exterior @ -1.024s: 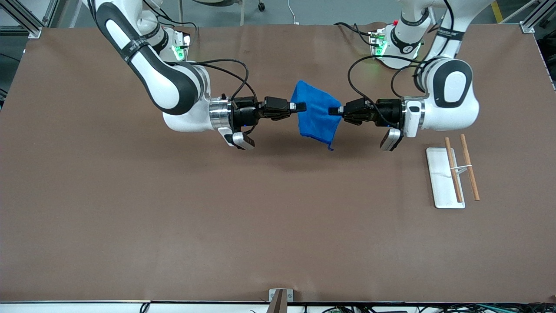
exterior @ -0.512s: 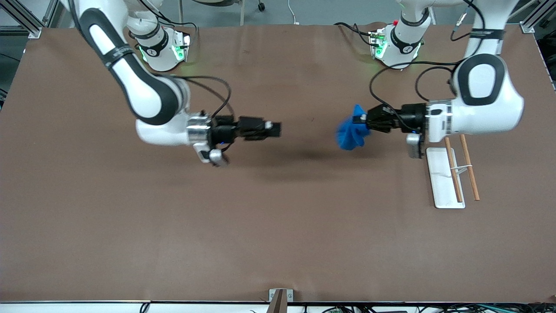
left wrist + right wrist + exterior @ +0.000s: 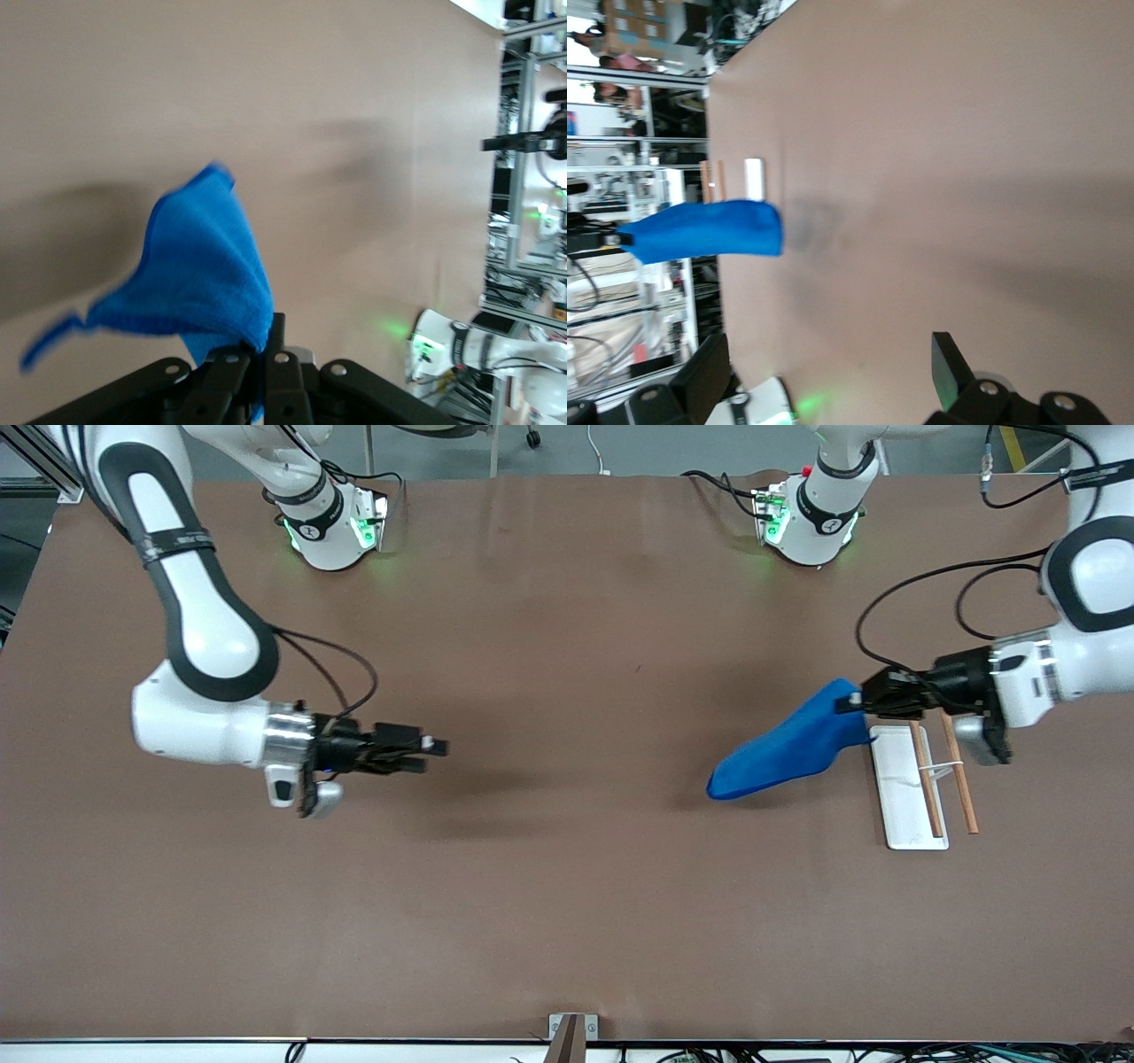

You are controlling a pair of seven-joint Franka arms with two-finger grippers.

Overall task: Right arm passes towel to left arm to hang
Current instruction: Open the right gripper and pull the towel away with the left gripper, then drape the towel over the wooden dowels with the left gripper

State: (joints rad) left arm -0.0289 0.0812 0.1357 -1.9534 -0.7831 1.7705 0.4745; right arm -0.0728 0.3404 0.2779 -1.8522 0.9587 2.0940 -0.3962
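I need to use my left gripper to release the blue towel, now hanging beside the rack base, over the thin wooden rods (image 3: 931, 778) that belong to the base of the white rack.
The bright blue towel (image 3: 788, 746) hangs in the air from my left gripper (image 3: 852, 701), which is shut on one end of it beside the white rack base (image 3: 897, 797) at the left arm's end of the table. In the left wrist view the towel (image 3: 199, 274) is pinched between the two closed fingers. My right gripper (image 3: 436, 746) is open and empty, well above bare table toward the right arm's end. The right wrist view shows the towel (image 3: 709, 232) far off, with that gripper's fingers (image 3: 950, 365) spread wide apart.
A white flat rack base with two thin wooden rods (image 3: 959, 766) lies under the left gripper's wrist. Both arm bases (image 3: 332, 527) glow green along the table edge farthest from the front camera. A small metal bracket (image 3: 571, 1032) sits at the nearest edge.
The right gripper let go of the towel and drew back toward its own end. The left gripper carried the towel away toward the rack; the towel now trails stretched out.
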